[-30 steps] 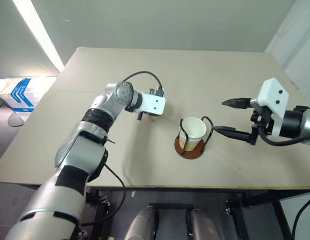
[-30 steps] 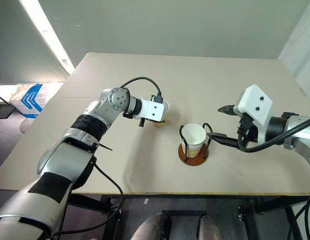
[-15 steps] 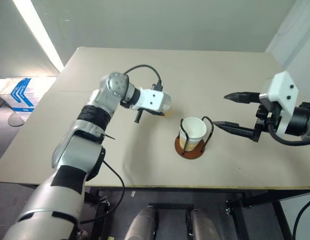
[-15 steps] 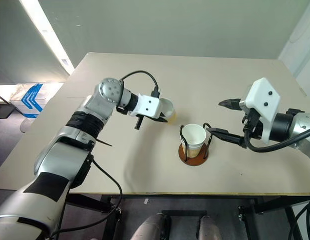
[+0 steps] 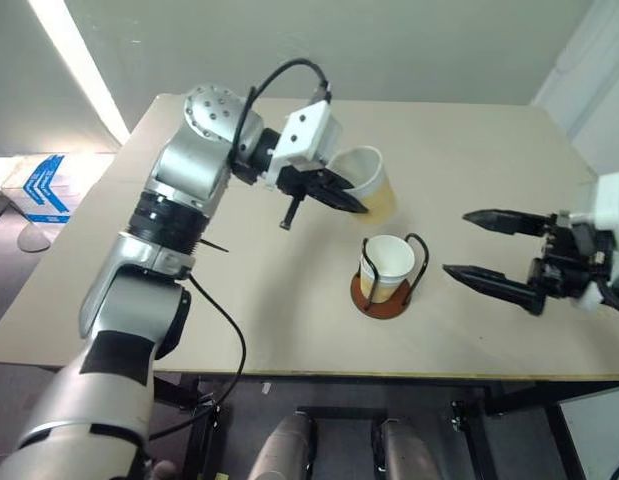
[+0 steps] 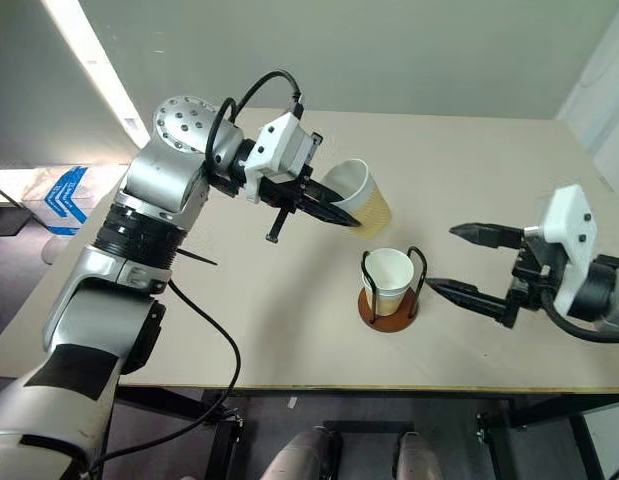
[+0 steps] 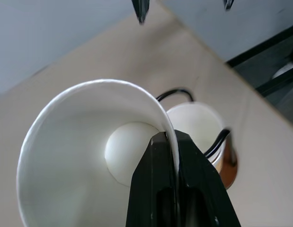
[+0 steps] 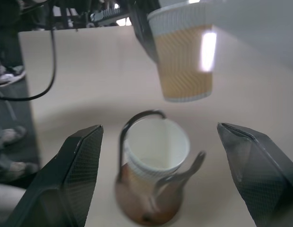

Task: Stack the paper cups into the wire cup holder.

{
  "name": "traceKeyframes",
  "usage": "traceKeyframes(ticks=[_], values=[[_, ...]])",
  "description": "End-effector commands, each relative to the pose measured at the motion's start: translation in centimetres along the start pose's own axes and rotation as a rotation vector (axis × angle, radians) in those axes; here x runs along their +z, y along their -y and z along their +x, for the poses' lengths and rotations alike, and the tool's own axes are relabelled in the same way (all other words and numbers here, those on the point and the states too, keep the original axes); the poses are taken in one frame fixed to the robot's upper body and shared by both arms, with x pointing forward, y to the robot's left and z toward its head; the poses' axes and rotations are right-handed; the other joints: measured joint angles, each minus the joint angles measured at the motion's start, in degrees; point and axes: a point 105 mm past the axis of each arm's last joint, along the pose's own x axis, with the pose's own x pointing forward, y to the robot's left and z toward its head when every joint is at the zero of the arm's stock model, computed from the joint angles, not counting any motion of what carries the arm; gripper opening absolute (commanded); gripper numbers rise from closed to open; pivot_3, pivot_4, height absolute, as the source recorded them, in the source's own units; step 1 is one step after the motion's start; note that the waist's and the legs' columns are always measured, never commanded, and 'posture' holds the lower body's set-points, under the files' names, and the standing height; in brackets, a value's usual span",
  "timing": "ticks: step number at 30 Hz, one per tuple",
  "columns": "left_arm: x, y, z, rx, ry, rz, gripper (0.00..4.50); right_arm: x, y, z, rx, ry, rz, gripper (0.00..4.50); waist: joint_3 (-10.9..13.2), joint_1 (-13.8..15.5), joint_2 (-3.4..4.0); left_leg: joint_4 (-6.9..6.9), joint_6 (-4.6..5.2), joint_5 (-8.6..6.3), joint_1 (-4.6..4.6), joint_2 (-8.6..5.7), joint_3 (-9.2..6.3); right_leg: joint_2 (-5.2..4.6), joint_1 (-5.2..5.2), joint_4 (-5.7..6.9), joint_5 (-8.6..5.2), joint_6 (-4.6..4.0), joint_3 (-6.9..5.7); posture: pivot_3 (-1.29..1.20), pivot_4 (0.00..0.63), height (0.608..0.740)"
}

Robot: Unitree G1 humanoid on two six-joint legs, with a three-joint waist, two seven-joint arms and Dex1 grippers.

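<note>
The paper cup in my left gripper will be let go inside the paper cup standing in the wire cup holder (image 5: 389, 260) (image 7: 197, 126).
One paper cup (image 5: 386, 262) stands upright in the wire cup holder (image 5: 394, 306), between its black loops, near the table's middle. A second paper cup (image 5: 369, 182) hangs tilted in the air just behind and to the left of the holder. My left gripper (image 5: 353, 204) is shut on that cup's rim, one finger inside the wall and one outside, as the left wrist view shows at the fingers (image 7: 174, 189). My right gripper (image 5: 456, 242) stands open to the right of the holder, level with it, with nothing between its fingers (image 8: 80, 165).
The beige table (image 5: 239, 270) has its front edge close below the holder. A black cable loops off my left wrist. A blue-and-white box (image 5: 39, 185) lies on the floor past the table's left side.
My left gripper has lifted the paper cup off the table and carried it up and to the right, toward the holder. My right gripper has drawn back to the right, still open.
</note>
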Motion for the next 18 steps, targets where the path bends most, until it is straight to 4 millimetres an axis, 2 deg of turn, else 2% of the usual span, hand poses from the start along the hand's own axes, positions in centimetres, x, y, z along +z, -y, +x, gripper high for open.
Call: traceKeyframes(ticks=[1, 4, 12, 14, 18], values=[[2.1, 0.3, 0.5, -0.086, 0.019, 0.063, 0.05, 1.2, -1.1, -0.7, 0.004, 0.018, -0.031, 4.07, 0.0, 0.0, 0.0, 0.01, 0.02, -0.02, 0.0, 0.0, 0.0, -0.01, 0.01, 0.0, 0.0, 0.0, 0.0, 0.0, 0.15, 0.74], [1.7, 0.4, 1.5, -0.128, 0.002, 0.073, 0.05, 1.7, -1.2, -1.2, -0.035, 0.026, -0.049, 4.07, 0.0, -0.1, 0.0, 0.05, 0.51, -0.29, 0.04, 0.0, -0.01, -0.01, 0.06, 0.0, -0.06, -0.14, 0.02, 0.0, 0.15, 0.74], [0.4, 0.6, 3.3, -0.212, -0.067, 0.115, 0.05, 2.6, -1.2, -2.5, -0.139, 0.023, -0.09, 4.07, 0.0, -0.1, 0.0, 0.18, 0.58, -0.29, 0.01, -0.01, -0.05, 0.0, 0.15, -0.04, -0.09, -0.1, 0.03, 0.0, 0.15, 0.74], [0.0, 0.7, 3.6, -0.23, -0.089, 0.127, 0.05, 2.7, -1.1, -2.7, -0.157, 0.02, -0.094, 4.07, 0.0, -0.1, 0.0, 0.19, 0.61, -0.31, 0.01, -0.02, -0.04, 0.0, 0.16, -0.06, -0.34, 0.29, 0.03, 0.0, 0.15, 0.74], [-0.8, 0.8, 4.2, -0.264, -0.133, 0.162, 0.05, 2.7, -1.2, -3.0, -0.183, 0.013, -0.097, 4.07, 0.0, 0.0, -0.01, 0.19, 0.64, -0.39, -0.02, -0.02, -0.06, 0.0, 0.16, -0.06, -0.3, 0.33, 0.03, 0.0, 0.15, 0.74]])
